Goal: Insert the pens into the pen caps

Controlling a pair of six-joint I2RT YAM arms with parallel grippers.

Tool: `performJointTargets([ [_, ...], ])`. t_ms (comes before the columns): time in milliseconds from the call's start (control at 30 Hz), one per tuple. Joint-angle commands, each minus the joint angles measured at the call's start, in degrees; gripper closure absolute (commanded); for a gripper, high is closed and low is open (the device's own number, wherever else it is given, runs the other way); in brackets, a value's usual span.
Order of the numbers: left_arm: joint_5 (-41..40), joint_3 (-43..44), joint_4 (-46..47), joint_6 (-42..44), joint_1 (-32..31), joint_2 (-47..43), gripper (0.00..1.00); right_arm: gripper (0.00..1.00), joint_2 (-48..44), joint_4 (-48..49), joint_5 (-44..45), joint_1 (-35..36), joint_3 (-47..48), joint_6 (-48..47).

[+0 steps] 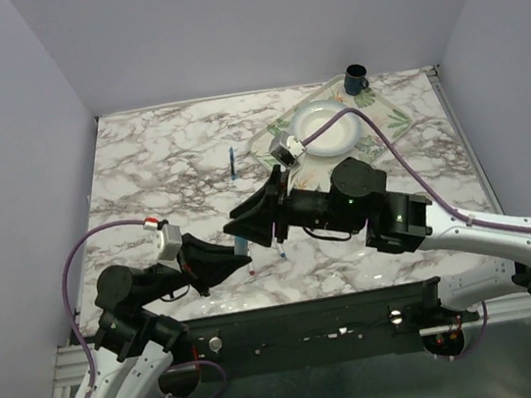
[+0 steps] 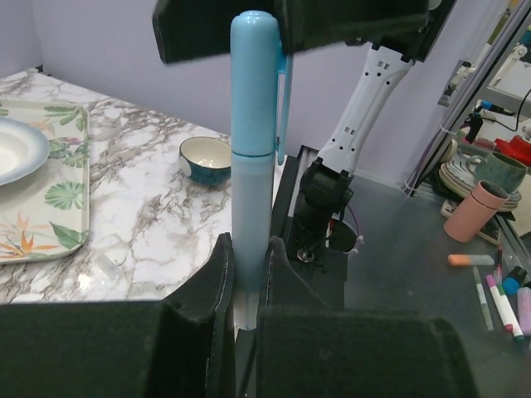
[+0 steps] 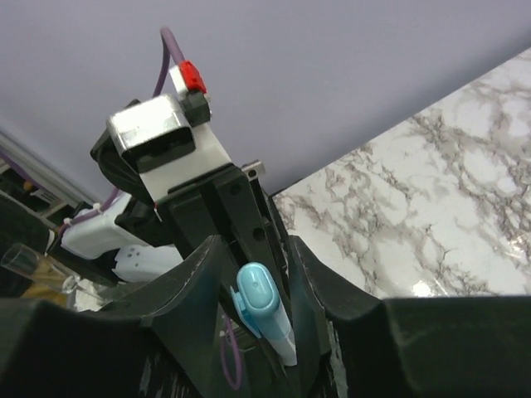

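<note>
My left gripper will let go of the thick light blue pen on the marble table (image 1: 234,252) next to the slim red-tipped pen.
A thick light blue pen (image 2: 251,207) stands upright in my left gripper (image 2: 247,278), whose jaws are shut on its lower barrel. A light blue pen cap (image 2: 253,83) sits on top of the pen. My right gripper (image 3: 253,249) straddles the cap (image 3: 259,298) with its fingers (image 3: 195,278) apart and a gap on each side. In the top view the two grippers meet over the table's near middle, left gripper (image 1: 222,257), right gripper (image 1: 248,226). A slim blue pen (image 1: 232,164) lies farther back. Another slim pen (image 1: 279,245) lies under the right gripper.
A leaf-patterned tray (image 1: 380,133) with a white plate (image 1: 319,122) and a dark blue mug (image 1: 356,75) is at the back right. A small teal bowl (image 2: 205,159) sits near the table's edge. The right arm (image 1: 396,215) spans the near right.
</note>
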Motion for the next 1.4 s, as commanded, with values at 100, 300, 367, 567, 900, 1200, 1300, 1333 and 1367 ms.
performJointTargets([
  [100, 2.36, -1.26, 6.63, -4.42, 0.22, -0.08, 1.00, 0.74, -0.27, 3.66, -3.30, 0.08, -6.29, 2.31],
  [300, 1.13, -1.44, 9.71, -6.62, 0.22, 0.71, 1.00, 0.99, -1.41, 2.95, -3.74, 0.08, -9.11, 2.14],
  [367, 0.34, -1.53, 11.03, -8.11, 0.22, 1.06, 1.00, 0.99, -1.59, 3.05, -4.35, 0.08, -10.78, 2.49],
  [567, -0.81, -0.22, 17.18, -11.19, 0.22, 3.78, 1.00, 0.99, -0.80, 3.31, -7.68, 0.08, -14.38, 2.14],
  [900, 0.95, 4.27, 28.08, -16.65, 0.22, 12.74, 1.00, 0.99, -2.65, 4.71, -13.84, 0.08, -21.06, 2.05],
  [1200, -1.69, 11.56, 20.09, -7.68, 0.22, 17.04, 1.00, 0.99, -6.07, -0.21, -14.28, 0.08, -25.55, 2.84],
  [1300, -2.21, 12.36, 21.92, -7.85, 0.22, 19.24, 1.00, 0.99, -5.73, -1.86, -15.77, 0.08, -25.99, 3.72],
  [1333, -2.74, 12.62, 22.28, -7.94, 0.31, 19.95, 1.00, 0.99, -5.38, -1.79, -16.21, 0.08, -26.17, 4.24],
  [1367, -2.83, 13.67, 22.28, -7.77, 0.31, 20.65, 1.00, 0.99, -5.20, -1.70, -17.35, 0.08, -26.43, 5.55],
])
